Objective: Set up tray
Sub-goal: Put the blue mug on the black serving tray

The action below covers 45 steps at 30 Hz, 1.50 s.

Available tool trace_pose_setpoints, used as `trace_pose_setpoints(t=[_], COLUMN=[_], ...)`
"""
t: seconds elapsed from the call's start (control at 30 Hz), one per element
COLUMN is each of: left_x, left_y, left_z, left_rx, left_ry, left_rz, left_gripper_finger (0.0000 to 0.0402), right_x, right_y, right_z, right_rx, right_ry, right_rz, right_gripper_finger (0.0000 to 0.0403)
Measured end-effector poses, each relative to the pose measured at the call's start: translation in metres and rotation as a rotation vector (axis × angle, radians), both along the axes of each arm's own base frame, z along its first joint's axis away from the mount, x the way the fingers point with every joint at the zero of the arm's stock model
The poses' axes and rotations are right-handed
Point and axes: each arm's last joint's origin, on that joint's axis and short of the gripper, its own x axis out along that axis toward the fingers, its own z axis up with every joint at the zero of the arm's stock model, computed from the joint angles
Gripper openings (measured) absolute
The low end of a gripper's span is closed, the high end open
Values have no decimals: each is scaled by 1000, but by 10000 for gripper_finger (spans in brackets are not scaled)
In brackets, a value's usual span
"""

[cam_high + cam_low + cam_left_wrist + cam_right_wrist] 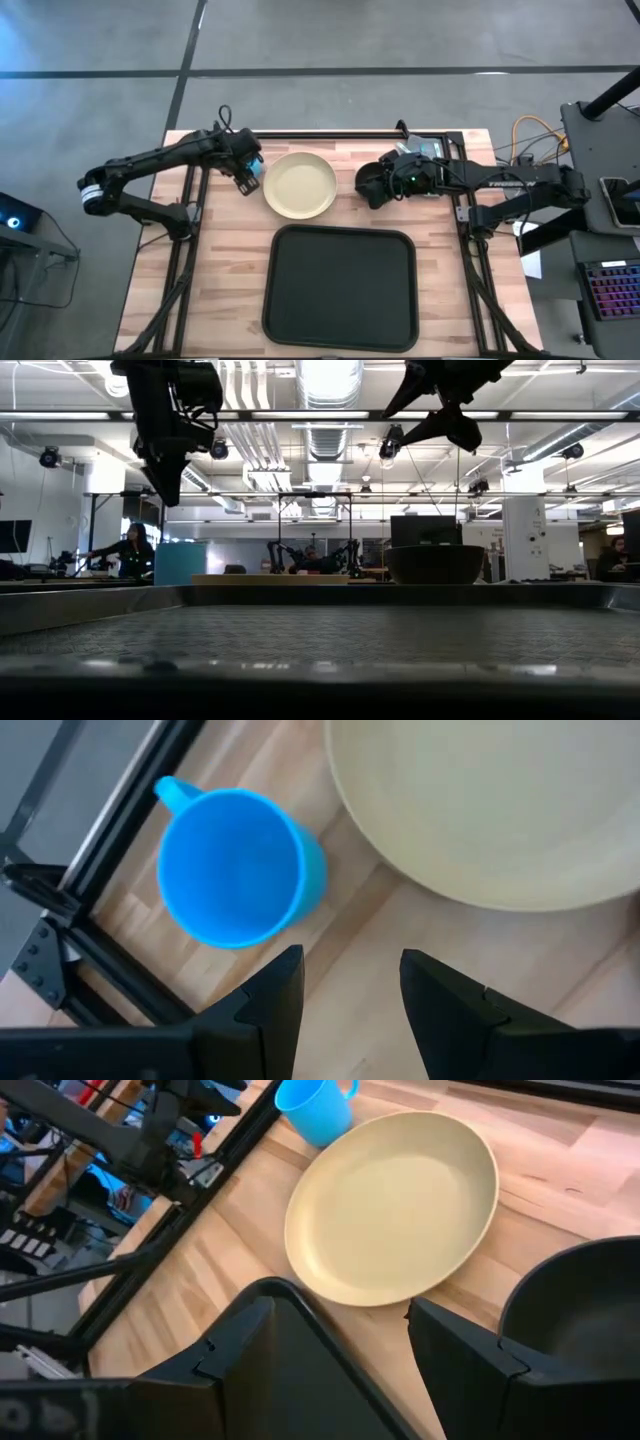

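The robot's left gripper should next grab the blue cup by the cup's near rim (256,173) (284,922), on the side opposite the cup's handle.
The black tray (340,285) lies at the table's near middle, and its rim fills the foreground in the low view (320,630). A cream plate (300,185) (395,1205) rests flat beyond it, with a blue cup (235,865) (315,1105) upright at its left and a black bowl (435,563) (580,1310) at its right. My left gripper (350,985) (247,172) hovers open above the cup. My right gripper (345,1340) (440,420) hangs open high above the bowl, pointing toward the plate.
A grey napkin (432,148) lies at the far right of the table, behind the right arm. Dark frame rails (190,215) run along the table's left and right sides. Bare wood (225,270) shows left of the tray. People sit in the room beyond (128,550).
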Motion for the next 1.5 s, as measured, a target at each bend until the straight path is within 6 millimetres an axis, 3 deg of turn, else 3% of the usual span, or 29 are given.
trace_pose_setpoints(t=[0.13, 0.33, 0.73, 0.97, 1.13, 1.37, 1.5], left_x=[-2, -2, -6, -4, -7, -5, -4], left_y=[7, 12, 9, 10, 8, 10, 11], left_z=[-1, -9, -51, -60, -69, -65, -52], left_rx=[12, 46, 63, 94, 92, 110, 128], left_ry=[-4, 33, 136, 105, 161, 154, 162], left_rz=[9, -112, -308, -310, -402, -414, -407], left_gripper_finger=[148, 148, 148, 148, 148, 148, 148], right_x=[0, -1, -2, -2, -2, -2, -2], right_y=[-3, -3, -2, -2, -2, -2, -2], right_z=[0, 0, -2, -2, -2, -2, -2], right_rx=[-8, -28, -38, -97, -135, -163, -163], right_ry=[5, 19, 42, 57, 66, 73, 73], right_rz=[17, 60, 109, 148, 175, 194, 194], right_gripper_finger=[215, 215, 214, 215, 214, 215, 215])
